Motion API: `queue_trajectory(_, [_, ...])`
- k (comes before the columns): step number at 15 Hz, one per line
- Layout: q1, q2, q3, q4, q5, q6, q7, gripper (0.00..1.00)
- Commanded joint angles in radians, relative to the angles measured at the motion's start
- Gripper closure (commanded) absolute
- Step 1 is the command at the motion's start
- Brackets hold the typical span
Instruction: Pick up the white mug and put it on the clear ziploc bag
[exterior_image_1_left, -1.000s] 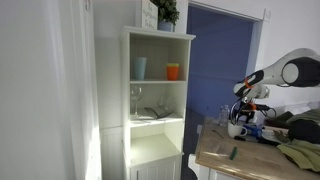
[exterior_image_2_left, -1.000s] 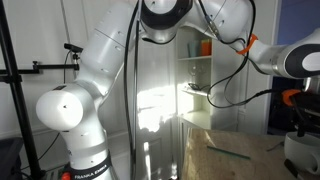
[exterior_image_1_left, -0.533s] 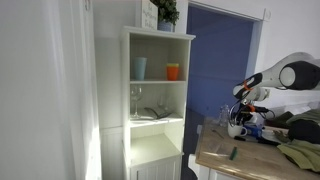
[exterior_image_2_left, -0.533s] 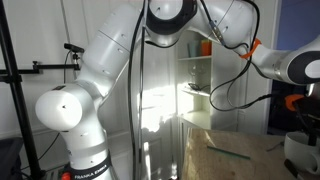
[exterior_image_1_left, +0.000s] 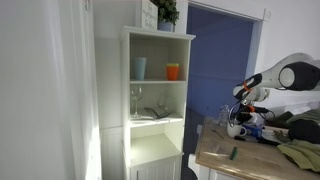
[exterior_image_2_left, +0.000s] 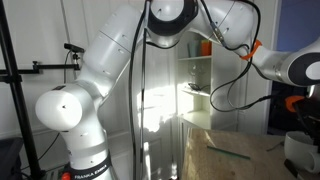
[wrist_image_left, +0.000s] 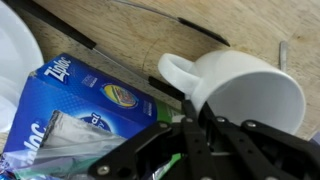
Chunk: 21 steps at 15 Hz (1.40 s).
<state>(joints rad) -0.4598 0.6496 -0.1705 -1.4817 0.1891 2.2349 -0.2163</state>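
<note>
My gripper will release the white mug on the bare wood (exterior_image_1_left: 221, 148) between the green stick and the edge of the table.
The white mug (wrist_image_left: 250, 85) is held over the wooden table (wrist_image_left: 110, 35) with its handle pointing left in the wrist view. My gripper (wrist_image_left: 200, 112) comes down on the rim next to the handle. Its two dark fingers (wrist_image_left: 190, 125) are shut on the mug's wall, one inside and one outside. In an exterior view the gripper (exterior_image_1_left: 241, 117) hangs low over the mug (exterior_image_1_left: 237, 129) at the table's near end. I can pick out the clear ziploc bag. A blue Ziploc box (wrist_image_left: 70, 110) lies left of the mug, with the shiny clear bag on its lower part.
A white plate (wrist_image_left: 15, 50) lies at the upper left of the wrist view. A white shelf unit (exterior_image_1_left: 155, 100) holds a pale blue tumbler (exterior_image_1_left: 140, 67) and an orange cup (exterior_image_1_left: 173, 71). Green cloth (exterior_image_1_left: 300, 150) and clutter lie on the table behind the mug.
The jaws have closed from wide open onto the mug's wall. The arm has stayed almost where it was.
</note>
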Motion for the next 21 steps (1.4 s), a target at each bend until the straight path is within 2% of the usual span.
queue_trajectory(1, [-0.006,-0.049,0.013,0.001,0.011,-0.044,0.005,0.98])
queue_trajectory(5, [-0.001,-0.133,0.03,-0.047,0.016,-0.082,-0.038,0.98])
queue_trajectory(8, [0.009,-0.203,0.031,-0.092,0.001,-0.161,-0.086,0.98])
queue_trajectory(12, [0.031,-0.309,0.034,-0.198,-0.021,-0.214,-0.222,0.98])
queue_trajectory(16, [0.087,-0.396,0.038,-0.319,-0.038,-0.168,-0.298,0.98])
queue_trajectory(19, [0.144,-0.455,0.038,-0.419,-0.046,-0.108,-0.252,0.98])
queue_trajectory(21, [0.186,-0.495,0.039,-0.502,-0.056,-0.018,-0.209,0.98])
